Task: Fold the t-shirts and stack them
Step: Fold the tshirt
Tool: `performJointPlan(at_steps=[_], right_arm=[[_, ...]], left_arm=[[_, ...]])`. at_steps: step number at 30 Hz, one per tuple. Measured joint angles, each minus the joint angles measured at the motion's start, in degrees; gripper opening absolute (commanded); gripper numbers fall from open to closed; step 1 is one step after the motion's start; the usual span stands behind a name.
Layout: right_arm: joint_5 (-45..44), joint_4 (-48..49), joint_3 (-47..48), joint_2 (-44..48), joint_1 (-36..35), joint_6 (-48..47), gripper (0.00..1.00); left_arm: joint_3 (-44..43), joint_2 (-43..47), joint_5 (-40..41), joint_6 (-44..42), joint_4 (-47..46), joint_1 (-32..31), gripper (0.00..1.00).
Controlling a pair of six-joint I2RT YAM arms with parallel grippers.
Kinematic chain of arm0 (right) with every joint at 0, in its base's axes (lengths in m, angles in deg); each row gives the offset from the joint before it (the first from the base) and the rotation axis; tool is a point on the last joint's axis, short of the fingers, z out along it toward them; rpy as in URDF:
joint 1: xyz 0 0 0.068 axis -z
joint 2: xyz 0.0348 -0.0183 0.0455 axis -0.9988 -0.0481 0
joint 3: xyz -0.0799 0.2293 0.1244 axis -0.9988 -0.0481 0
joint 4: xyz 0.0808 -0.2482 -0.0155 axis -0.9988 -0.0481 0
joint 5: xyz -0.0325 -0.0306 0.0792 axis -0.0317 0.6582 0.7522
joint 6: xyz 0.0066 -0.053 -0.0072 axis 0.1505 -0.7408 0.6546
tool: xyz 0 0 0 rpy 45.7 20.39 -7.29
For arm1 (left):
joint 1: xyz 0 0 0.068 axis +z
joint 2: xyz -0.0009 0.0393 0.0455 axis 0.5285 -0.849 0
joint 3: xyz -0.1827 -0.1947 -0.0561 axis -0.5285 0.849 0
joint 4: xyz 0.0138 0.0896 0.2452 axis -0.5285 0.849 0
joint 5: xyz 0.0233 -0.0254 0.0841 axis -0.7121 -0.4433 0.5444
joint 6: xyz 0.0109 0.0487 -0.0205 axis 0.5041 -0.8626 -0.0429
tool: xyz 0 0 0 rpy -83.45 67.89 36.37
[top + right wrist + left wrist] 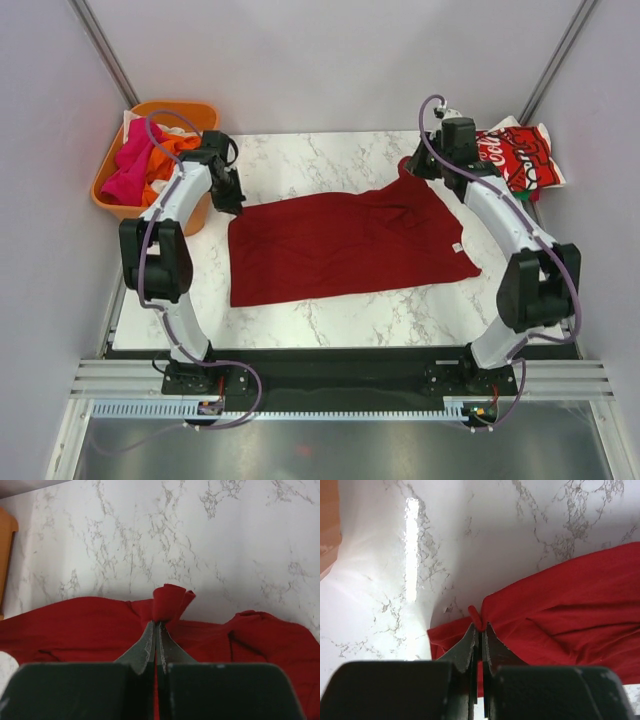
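Observation:
My left gripper will release the far corner of the dark-red t-shirt just above its near hem at the tub-side end [243, 287].
A plain dark-red t-shirt [340, 245] lies spread on the marble table, folded roughly in half. My left gripper [233, 203] is shut on its far left corner; in the left wrist view a pinch of red cloth [477, 617] sticks out past the closed fingertips [481, 629]. My right gripper [418, 168] is shut on the far right corner; in the right wrist view a bunch of cloth [170, 602] stands up from the closed fingertips [157, 625]. A bright red Coca-Cola tee [520, 155] lies folded at the far right.
An orange plastic tub [115, 205] at the far left holds pink, orange and white tees [140, 160]. Grey walls and slanted poles bound the table at the back. The table's near edge runs just in front of the shirt's lower hem.

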Motion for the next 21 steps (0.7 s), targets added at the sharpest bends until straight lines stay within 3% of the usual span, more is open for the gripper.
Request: performJointPlan(at_steps=[10,21], right_arm=[[1.97,0.24,-18.32,26.16,0.0,-0.26,0.0],[0.5,-6.01,-31.06,39.87,0.0,-0.22,0.0]], left_arm=[[6.62,6.03,0.87,0.04,-0.28,0.0,0.02],[19.17,16.57,0.81,0.55,-0.92,-1.11,0.02]])
